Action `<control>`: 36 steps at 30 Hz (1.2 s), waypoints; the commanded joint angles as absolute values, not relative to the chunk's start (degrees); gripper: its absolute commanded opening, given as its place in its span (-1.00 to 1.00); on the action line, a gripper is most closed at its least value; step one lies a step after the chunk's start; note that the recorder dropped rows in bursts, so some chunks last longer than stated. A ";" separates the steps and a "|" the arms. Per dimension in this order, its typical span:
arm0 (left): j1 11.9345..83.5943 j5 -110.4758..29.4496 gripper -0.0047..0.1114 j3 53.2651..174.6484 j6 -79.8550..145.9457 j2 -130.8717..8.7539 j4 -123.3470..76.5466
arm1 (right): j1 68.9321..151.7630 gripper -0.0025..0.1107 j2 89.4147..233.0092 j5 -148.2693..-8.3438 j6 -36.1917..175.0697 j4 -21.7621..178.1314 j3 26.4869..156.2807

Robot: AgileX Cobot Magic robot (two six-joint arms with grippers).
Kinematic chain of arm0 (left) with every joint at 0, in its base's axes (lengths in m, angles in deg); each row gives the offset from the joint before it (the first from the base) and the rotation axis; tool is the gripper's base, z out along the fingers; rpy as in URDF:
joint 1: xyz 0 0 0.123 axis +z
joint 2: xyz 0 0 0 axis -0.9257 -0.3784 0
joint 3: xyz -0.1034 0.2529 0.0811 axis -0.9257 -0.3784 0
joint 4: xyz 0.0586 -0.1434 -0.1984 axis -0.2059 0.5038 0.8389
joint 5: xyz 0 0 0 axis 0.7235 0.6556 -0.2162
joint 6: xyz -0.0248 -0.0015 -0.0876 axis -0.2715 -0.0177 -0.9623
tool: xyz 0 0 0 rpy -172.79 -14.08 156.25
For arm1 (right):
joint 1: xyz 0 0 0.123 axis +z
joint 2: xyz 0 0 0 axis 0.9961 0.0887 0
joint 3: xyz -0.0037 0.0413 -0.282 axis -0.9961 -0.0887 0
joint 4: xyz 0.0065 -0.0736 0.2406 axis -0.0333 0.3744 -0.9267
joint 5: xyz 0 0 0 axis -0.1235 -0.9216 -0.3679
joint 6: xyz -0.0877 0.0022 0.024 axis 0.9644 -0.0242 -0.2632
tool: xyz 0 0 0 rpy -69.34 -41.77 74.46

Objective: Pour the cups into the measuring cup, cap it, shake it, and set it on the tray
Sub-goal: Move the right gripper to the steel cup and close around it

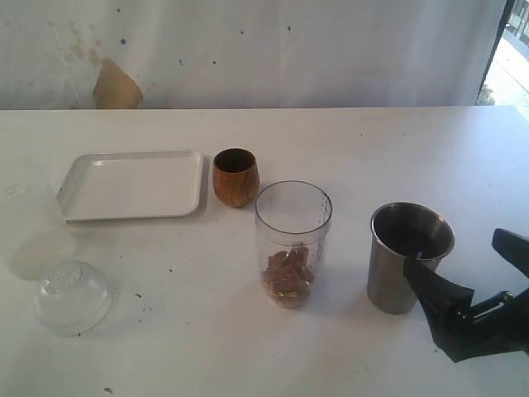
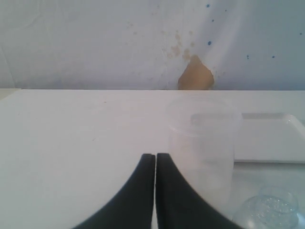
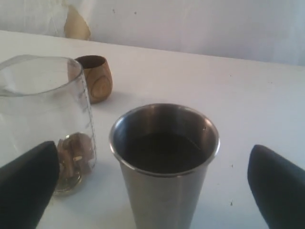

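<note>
My right gripper needs to grip around the middle of the body (image 1: pixel 391 270) (image 3: pixel 163 200) of the steel tumbler, below the tumbler's rim.
The steel tumbler (image 1: pixel 407 258) (image 3: pixel 164 157) stands upright on the table, dark inside. My right gripper (image 1: pixel 459 255) (image 3: pixel 152 150) is open wide with the tumbler just ahead of its fingers, and neither finger touches it. To its left stands the clear measuring cup (image 1: pixel 293 244) (image 3: pixel 45 109), with brown pieces in its bottom. The wooden cup (image 1: pixel 235 177) (image 3: pixel 95 78) sits behind it, beside the white tray (image 1: pixel 132 184) (image 2: pixel 271 138). The clear dome cap (image 1: pixel 73 296) (image 2: pixel 269 212) lies at the front left. My left gripper (image 2: pixel 155 157) is shut on nothing and is out of the exterior view.
A frosted translucent container (image 2: pixel 202 148) stands just ahead of my left gripper, between it and the tray. A white wall with a brown patch (image 1: pixel 116 85) backs the table. The table's right edge lies near a doorway (image 1: pixel 512 50).
</note>
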State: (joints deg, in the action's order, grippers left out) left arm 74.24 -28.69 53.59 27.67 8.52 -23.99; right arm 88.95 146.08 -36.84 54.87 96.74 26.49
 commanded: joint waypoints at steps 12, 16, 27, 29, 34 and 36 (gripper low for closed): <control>74.04 -29.38 -0.90 53.27 27.60 8.75 -24.27 | 88.84 0.90 160.41 -24.42 62.70 95.88 26.49; 74.04 -29.38 -0.90 53.27 27.60 8.75 -24.27 | 88.84 0.90 165.23 -23.85 62.70 93.27 27.67; 74.04 -29.38 -0.90 53.27 27.60 8.75 -24.27 | 88.84 0.90 176.95 -14.97 63.40 93.67 29.54; 74.04 -29.38 -0.90 53.27 27.60 8.75 -24.27 | 88.84 0.90 178.52 -14.50 63.84 93.67 30.26; 74.04 -29.38 -0.90 53.27 27.60 8.75 -24.27 | 88.84 0.90 181.67 -13.55 64.08 93.45 32.18; 74.04 -29.38 -0.90 53.27 27.60 8.75 -24.27 | 88.84 0.90 182.74 -13.40 64.08 93.45 33.03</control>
